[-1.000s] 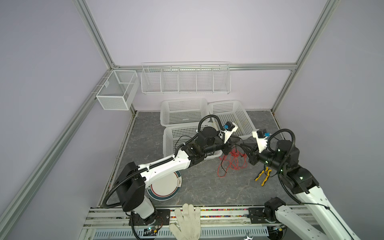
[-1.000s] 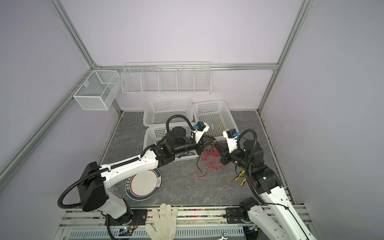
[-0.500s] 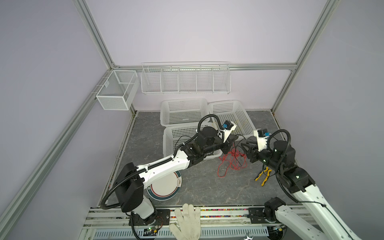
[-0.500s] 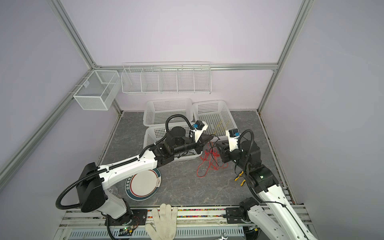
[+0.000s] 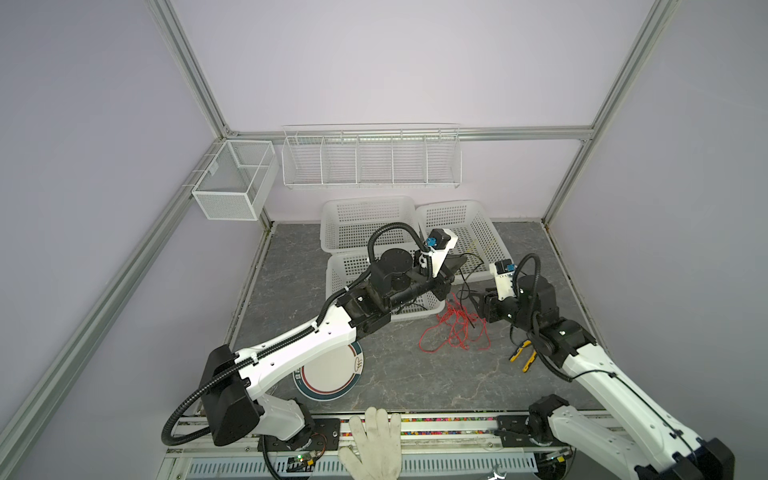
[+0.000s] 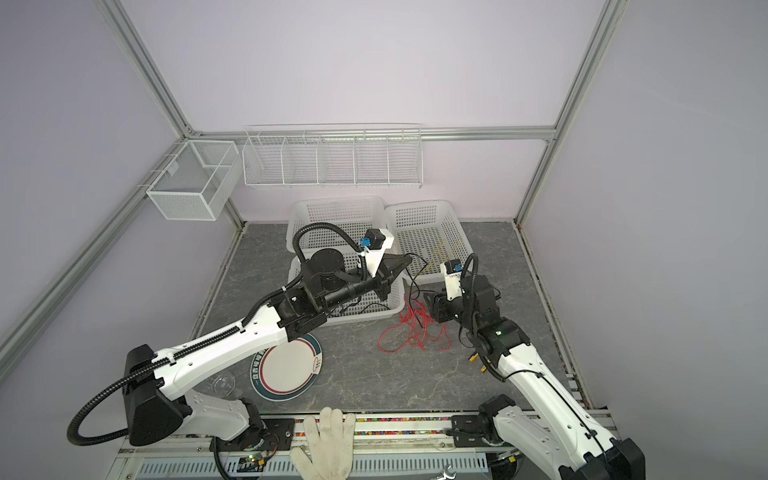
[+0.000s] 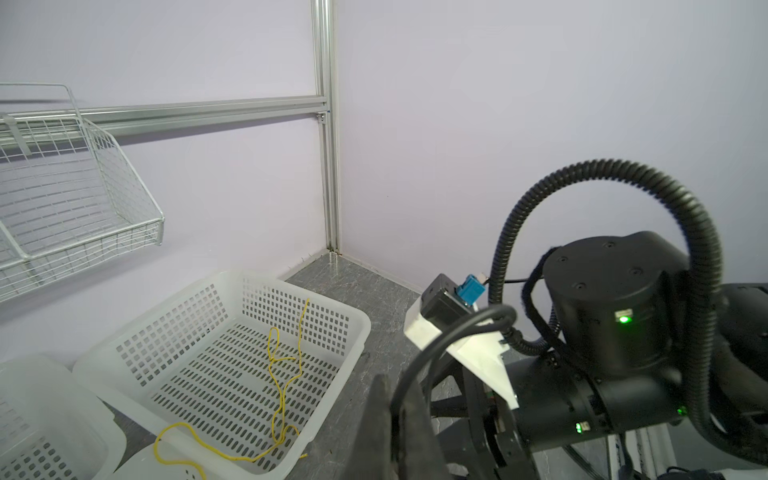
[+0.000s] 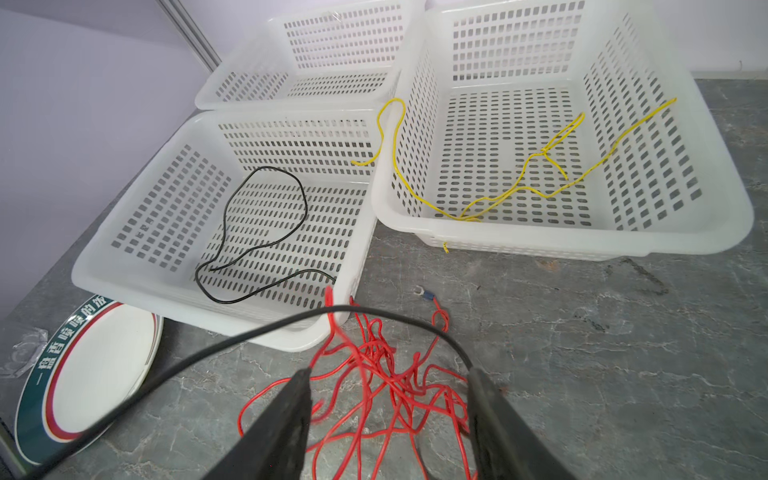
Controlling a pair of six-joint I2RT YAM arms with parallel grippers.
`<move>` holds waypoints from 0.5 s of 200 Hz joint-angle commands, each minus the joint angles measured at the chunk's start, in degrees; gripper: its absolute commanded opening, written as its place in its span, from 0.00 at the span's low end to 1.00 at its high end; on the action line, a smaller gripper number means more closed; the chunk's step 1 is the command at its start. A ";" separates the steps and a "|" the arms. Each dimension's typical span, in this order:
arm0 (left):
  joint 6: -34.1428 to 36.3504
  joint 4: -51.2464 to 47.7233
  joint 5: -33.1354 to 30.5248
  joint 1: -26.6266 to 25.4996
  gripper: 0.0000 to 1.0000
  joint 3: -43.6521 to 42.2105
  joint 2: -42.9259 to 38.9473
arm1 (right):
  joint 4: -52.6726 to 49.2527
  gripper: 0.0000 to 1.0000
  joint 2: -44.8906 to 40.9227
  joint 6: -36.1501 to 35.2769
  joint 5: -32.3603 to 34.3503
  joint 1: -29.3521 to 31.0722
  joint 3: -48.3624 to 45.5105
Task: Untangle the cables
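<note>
The black cable, now held raised beside the front basket, will be released by my left gripper on the bottom of the front basket [image 5: 384,296], among the other black cable.
My left gripper [image 5: 460,260] [image 6: 409,260] [image 7: 394,388] is raised beside the front basket and shut on a thin black cable [image 5: 468,272] [image 6: 417,272] [image 7: 453,332]. That cable arcs across the right wrist view [image 8: 249,336], just past the tips of my right gripper [image 5: 476,302] [image 6: 428,304] [image 8: 388,374]. The right gripper is open and low over a tangled red cable [image 5: 455,332] [image 6: 411,332] [image 8: 365,349] on the floor. A yellow cable [image 8: 519,187] [image 7: 286,374] lies in the right back basket [image 8: 727,216]. Another black cable [image 8: 257,245] lies in the front basket [image 8: 124,282].
A third white basket [image 5: 365,203] stands at the back. A plate [image 5: 328,374] lies under my left arm. Yellow-handled pliers [image 5: 524,358] lie by my right arm. A white glove [image 5: 374,440] rests on the front rail. A wire shelf [image 5: 370,158] and a mesh box [image 5: 232,183] hang on the walls.
My right gripper has gone from shut to open and has shifted slightly left, toward the red tangle. My left gripper has stayed shut on the black cable, and has risen a little.
</note>
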 commanded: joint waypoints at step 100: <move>5.89 -3.04 -12.47 -0.05 0.00 0.10 -9.97 | 2.29 0.83 4.07 2.09 7.89 0.26 -0.61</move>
